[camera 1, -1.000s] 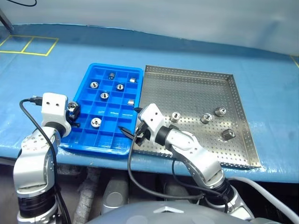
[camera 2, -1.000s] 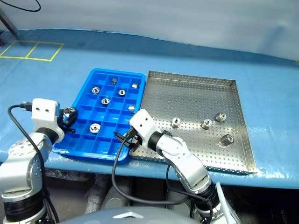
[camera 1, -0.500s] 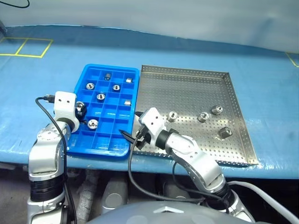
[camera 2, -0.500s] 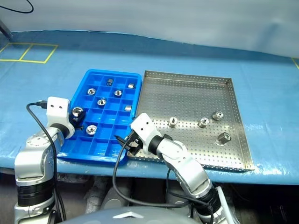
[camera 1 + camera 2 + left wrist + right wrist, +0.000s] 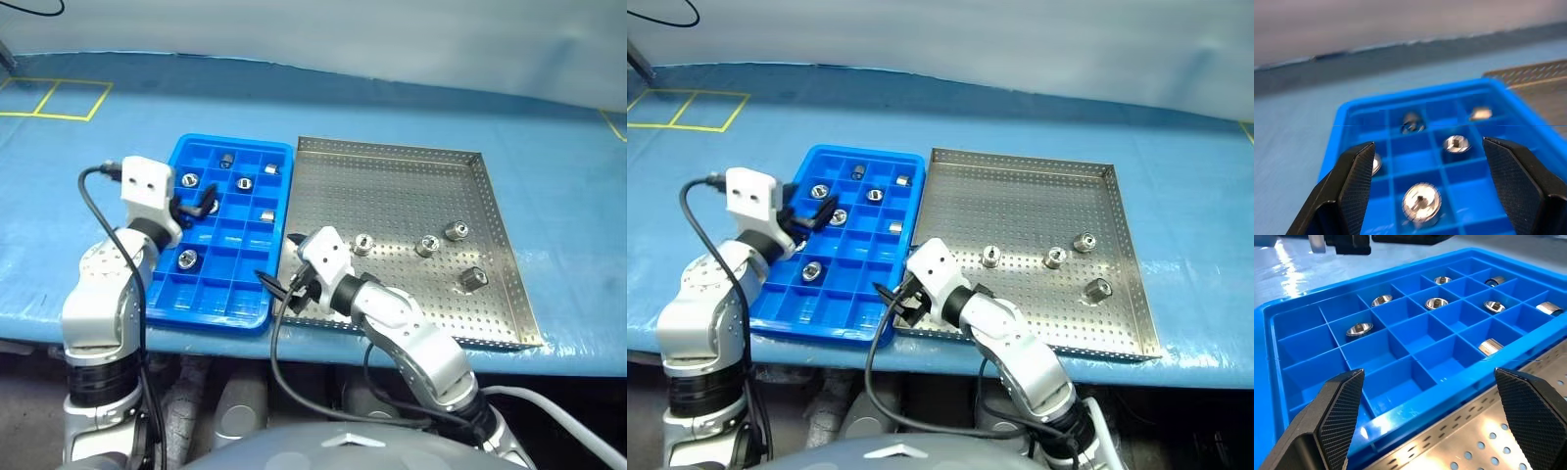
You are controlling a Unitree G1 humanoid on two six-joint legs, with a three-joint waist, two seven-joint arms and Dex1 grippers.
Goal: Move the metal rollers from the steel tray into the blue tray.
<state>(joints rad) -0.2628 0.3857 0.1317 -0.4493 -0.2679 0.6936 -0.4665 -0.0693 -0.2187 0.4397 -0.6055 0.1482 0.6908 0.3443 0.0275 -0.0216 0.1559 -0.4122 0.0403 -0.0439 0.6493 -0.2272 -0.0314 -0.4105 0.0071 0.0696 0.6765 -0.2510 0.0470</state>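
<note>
Next, the left gripper closes on the sides of the metal roller point(image 5: 363, 246) that lies on the steel tray nearest to the blue tray.
The blue tray point(image 5: 168, 291) lies left of the steel tray point(image 5: 392, 186), edge to edge. Several metal rollers point(image 5: 362, 244) rest on the steel tray's near right part. Several more sit in the blue tray's compartments point(image 5: 244, 183). My left gripper point(image 5: 200, 206) hovers open over the blue tray's left middle cells with nothing between its fingers; in the left wrist view a roller point(image 5: 1421, 199) lies in the cell below. My right gripper point(image 5: 1428, 373) is open and empty by the blue tray's near right corner, at the seam with the steel tray.
Both trays lie on a blue-covered table point(image 5: 549, 176) whose front edge runs just below them. Yellow tape squares point(image 5: 54, 98) mark the far left. Black cables point(image 5: 93, 225) loop from both wrists.
My left gripper swung right over the blue tray and opened; the roller it carried is gone from its fingers, and I cannot tell where it landed. The right gripper barely moved.
</note>
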